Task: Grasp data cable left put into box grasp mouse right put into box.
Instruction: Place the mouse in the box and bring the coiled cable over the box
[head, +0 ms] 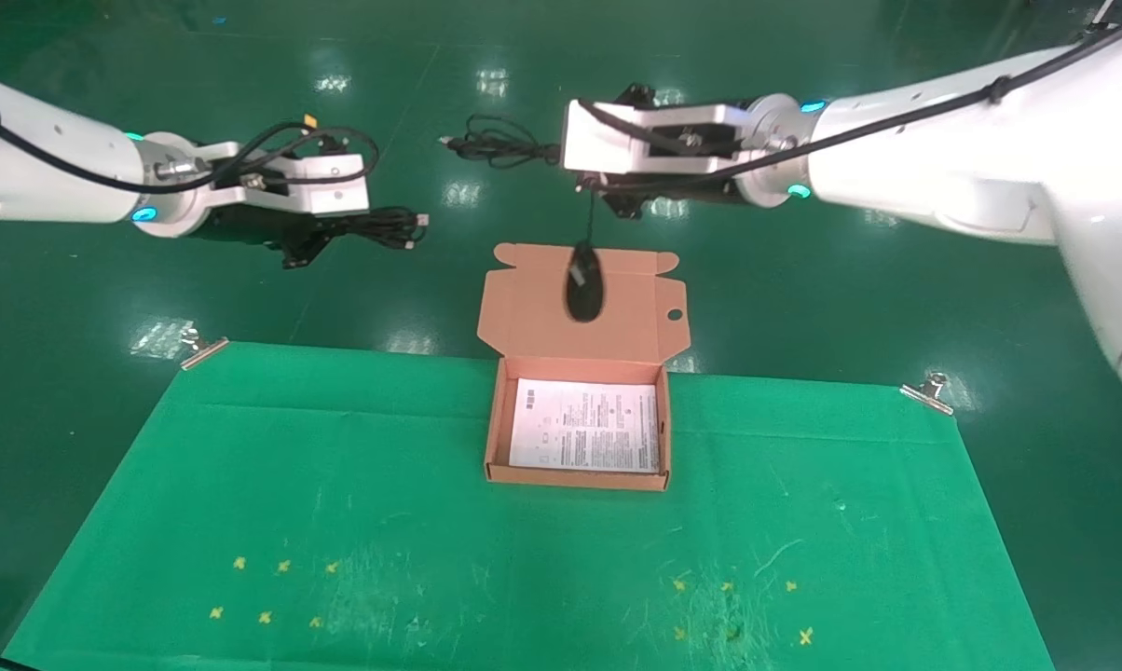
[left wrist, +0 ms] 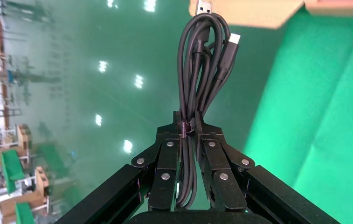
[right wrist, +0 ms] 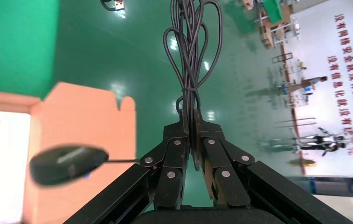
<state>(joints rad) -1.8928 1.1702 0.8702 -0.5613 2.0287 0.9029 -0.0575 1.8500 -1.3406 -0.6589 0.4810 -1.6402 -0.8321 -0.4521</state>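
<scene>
Next, I set the mouse down with my right gripper on the printed white sheet (head: 570, 451) by the front side of the box. The mouse's cord is now held above the lid.
The box (head: 493, 424) lies open on the green cloth, its lid (head: 528, 312) folded back and a printed white sheet (head: 584, 424) on its bottom. My left gripper (head: 342, 228) hangs to the left of the box beyond the table edge, shut on the coiled black data cable (head: 389, 228). The left wrist view shows the jaws (left wrist: 188, 126) clamped on the bundle (left wrist: 202, 60). My right gripper (head: 561, 151) is above and behind the lid, shut on the mouse's bundled cord (head: 500, 144). The mouse (head: 584, 284) dangles by that cord over the lid, as the right wrist view (right wrist: 67, 163) also shows.
The green cloth (head: 337, 485) is held by metal clips at its far left (head: 202, 352) and far right (head: 929, 391) corners. Small yellow crosses (head: 263, 587) mark it near the front. Shiny green floor lies beyond the table.
</scene>
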